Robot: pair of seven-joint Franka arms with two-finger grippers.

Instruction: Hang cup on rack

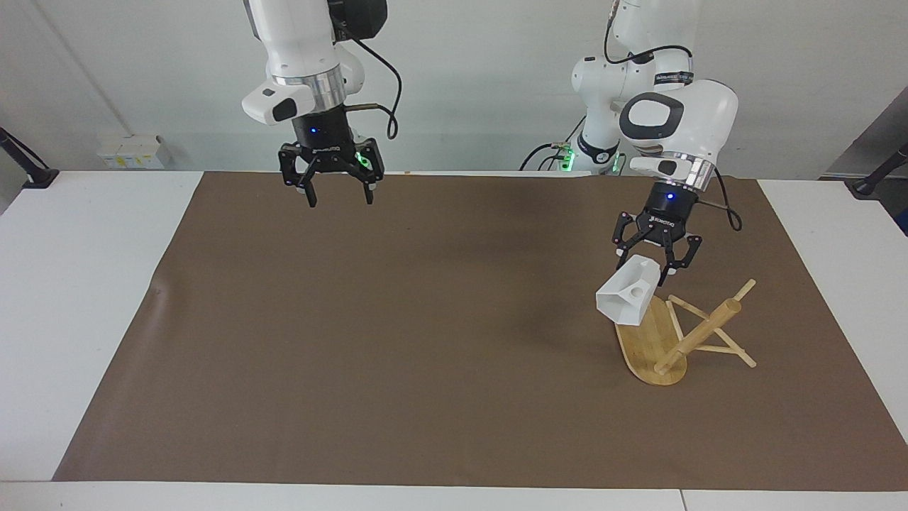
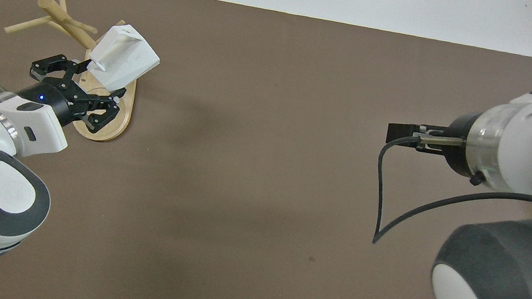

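The robot's left gripper should release the white cup on the rack's upper peg (image 2: pixel 96 39) that reaches toward the robot's right gripper.
The white faceted cup (image 1: pixel 628 297) hangs tilted in the air over the rack's oval base (image 1: pixel 649 344), its mouth toward the right arm's end and its handle hole on top. My left gripper (image 1: pixel 647 266) is shut on the cup's bottom end. The bamboo rack's post (image 1: pixel 699 332) stands upright, with thin pegs branching off; the cup touches no peg. In the overhead view the cup (image 2: pixel 124 57) covers part of the base (image 2: pixel 112 121) beside the post (image 2: pixel 61 18). My right gripper (image 1: pixel 340 201) is open and empty, high over the mat, well in from the edge nearest the robots.
A brown mat (image 1: pixel 425 341) covers the white table (image 1: pixel 85 284). The right arm's cable (image 2: pixel 381 188) hangs below its wrist in the overhead view, where its fingers stick out from the wrist.
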